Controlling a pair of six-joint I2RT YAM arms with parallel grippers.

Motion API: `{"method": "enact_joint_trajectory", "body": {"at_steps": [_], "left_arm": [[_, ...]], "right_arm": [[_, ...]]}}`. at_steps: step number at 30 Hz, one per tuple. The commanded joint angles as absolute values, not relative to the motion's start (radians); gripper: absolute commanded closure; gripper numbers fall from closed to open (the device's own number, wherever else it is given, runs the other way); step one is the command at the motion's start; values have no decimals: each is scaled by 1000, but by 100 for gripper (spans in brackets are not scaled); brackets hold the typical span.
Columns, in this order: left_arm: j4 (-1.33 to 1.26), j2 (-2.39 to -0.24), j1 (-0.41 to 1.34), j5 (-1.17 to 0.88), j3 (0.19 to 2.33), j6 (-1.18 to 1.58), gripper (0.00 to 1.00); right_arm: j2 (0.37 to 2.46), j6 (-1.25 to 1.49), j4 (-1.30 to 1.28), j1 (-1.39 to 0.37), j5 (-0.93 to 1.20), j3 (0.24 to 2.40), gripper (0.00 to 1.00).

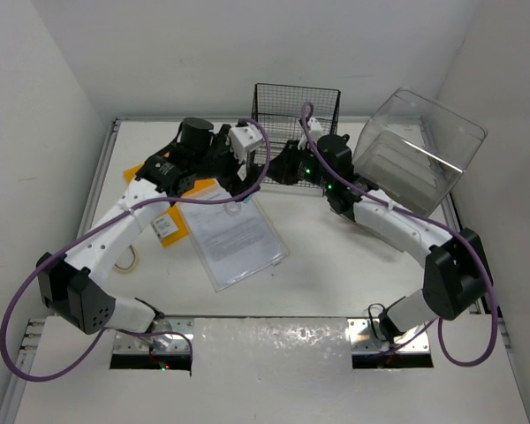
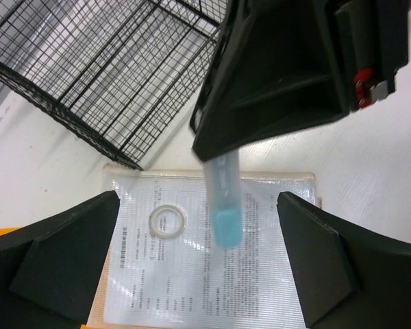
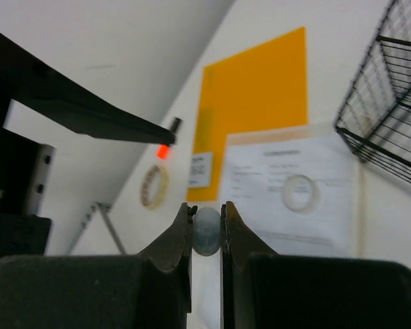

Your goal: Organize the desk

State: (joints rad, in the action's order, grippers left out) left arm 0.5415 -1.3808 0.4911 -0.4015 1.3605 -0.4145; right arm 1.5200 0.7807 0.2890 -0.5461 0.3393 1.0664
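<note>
I will let go of the translucent tube with my right gripper inside the lower front part of the tilted clear plastic box (image 1: 371,203).
The white desk (image 1: 336,283) carries a clear sleeve with a printed sheet (image 1: 234,237). Above the sleeve, my right gripper (image 3: 205,209) is shut on a translucent tube with a blue end (image 3: 206,233). In the left wrist view that tube (image 2: 226,205) hangs out of the right gripper's black body (image 2: 288,68), between my left fingers and touching neither. My left gripper (image 2: 197,199) is open wide around it. From the top view the two grippers meet in front of the rack: left gripper (image 1: 244,173), right gripper (image 1: 281,166).
A black wire-mesh rack (image 1: 296,110) stands at the back, with a tilted clear plastic box (image 1: 420,150) to its right. A white ring (image 2: 167,221) lies on the sleeve. An orange envelope (image 1: 172,221) lies under it, and a tape roll (image 1: 128,258) sits to the left.
</note>
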Motion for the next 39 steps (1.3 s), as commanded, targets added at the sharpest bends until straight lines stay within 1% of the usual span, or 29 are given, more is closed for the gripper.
{"method": "enact_joint_trajectory", "body": {"at_steps": [1, 2, 5, 6, 7, 8, 9, 10, 11, 12, 13, 16, 20, 24, 28, 31, 33, 35, 37, 39], "left_arm": [[544, -1371, 499, -399, 1373, -425, 0], [560, -1368, 499, -396, 1373, -426, 0], [595, -1351, 497, -371, 1376, -423, 0], [603, -1344, 495, -364, 1376, -420, 0], [610, -1339, 494, -339, 1373, -417, 0], [623, -1333, 491, -325, 1370, -413, 0], [624, -1324, 482, -310, 1364, -407, 0], [626, -1319, 474, -305, 1350, -402, 0], [624, -1312, 466, -307, 1342, -397, 0], [623, -1307, 447, -313, 1335, -394, 0], [618, -1305, 436, -316, 1321, -391, 1], [608, -1301, 403, -324, 1305, -388, 0], [600, -1301, 384, -327, 1293, -387, 0], [598, -1299, 373, -328, 1287, -387, 0], [600, -1295, 353, -333, 1281, -388, 0], [601, -1290, 333, -334, 1276, -388, 0], [603, -1289, 319, -339, 1272, -393, 0], [606, -1289, 308, -342, 1269, -397, 0], [610, -1284, 302, -344, 1267, -402, 0], [609, -1282, 295, -342, 1262, -406, 0]], "right_arm": [[1418, 620, 154, -537, 233, 1098, 100], [1401, 571, 126, -534, 210, 1100, 100], [1330, 467, -26, -532, 56, 1124, 100], [1313, 396, -107, -532, 10, 1141, 100], [1296, 358, -151, -532, -94, 1150, 100], [1270, 283, -194, -532, -150, 1163, 100], [1263, 246, -292, -532, -213, 1192, 100], [1259, 215, -342, -532, -354, 1204, 100], [1259, 162, -427, -532, -435, 1216, 100], [1259, 138, -457, -534, -513, 1216, 100], [1262, 117, -484, -534, -643, 1212, 100], [1285, 65, -574, -532, -821, 1187, 100], [1337, 23, -647, -532, -949, 1152, 100], [1439, -27, -673, -529, -1040, 1141, 100], [1518, -90, -644, -515, -1017, 1131, 100], [1577, -142, -577, -512, -993, 1109, 100], [1607, -161, -561, -509, -989, 1109, 98], [1661, -186, -546, -505, -991, 1118, 93], [1713, -198, -549, -502, -999, 1137, 86], [1742, -202, -554, -500, -1002, 1147, 85]]}}
